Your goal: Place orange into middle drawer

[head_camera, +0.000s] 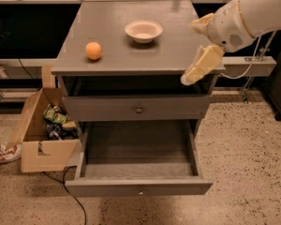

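The robot's gripper should next move across the top of the cabinet and close on the side of the orange (98,51) that faces the white bowl.
The orange (93,50) sits on the left side of the grey cabinet top (117,62). The middle drawer (139,187) is the lower one with a small pale knob. It is pulled out wide and its inside is empty. My gripper (190,53) hangs over the right front corner of the cabinet top, far right of the orange and above the drawer's right side. Its two cream fingers (203,62) stand apart with nothing between them.
A shallow white bowl (143,31) stands on the cabinet top behind the orange, to its right. The upper drawer front with a dark knob (139,109) is shut. An open cardboard box (40,142) with packets stands on the floor at left, with a cable beside it.
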You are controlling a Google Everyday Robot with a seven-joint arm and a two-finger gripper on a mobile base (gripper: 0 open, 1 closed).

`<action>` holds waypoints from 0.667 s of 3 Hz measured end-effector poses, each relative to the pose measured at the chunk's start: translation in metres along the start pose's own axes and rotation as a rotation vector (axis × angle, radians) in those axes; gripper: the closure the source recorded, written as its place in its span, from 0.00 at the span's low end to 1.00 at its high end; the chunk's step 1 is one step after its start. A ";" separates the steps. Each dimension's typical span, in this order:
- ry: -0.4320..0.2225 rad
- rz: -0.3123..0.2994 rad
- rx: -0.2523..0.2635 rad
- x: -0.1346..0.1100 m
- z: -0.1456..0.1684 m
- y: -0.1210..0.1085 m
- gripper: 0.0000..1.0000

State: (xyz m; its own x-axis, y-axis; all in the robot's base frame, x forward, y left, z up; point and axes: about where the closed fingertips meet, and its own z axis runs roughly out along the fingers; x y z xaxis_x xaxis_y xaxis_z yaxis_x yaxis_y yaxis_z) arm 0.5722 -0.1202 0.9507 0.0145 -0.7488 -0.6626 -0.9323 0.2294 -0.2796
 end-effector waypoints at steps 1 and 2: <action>-0.177 0.030 -0.028 -0.027 0.053 -0.030 0.00; -0.178 0.030 -0.029 -0.028 0.053 -0.030 0.00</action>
State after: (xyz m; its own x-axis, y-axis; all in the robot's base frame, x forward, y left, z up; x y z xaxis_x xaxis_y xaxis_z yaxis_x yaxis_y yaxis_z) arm 0.6189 -0.0734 0.9404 0.0482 -0.6197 -0.7834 -0.9431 0.2300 -0.2400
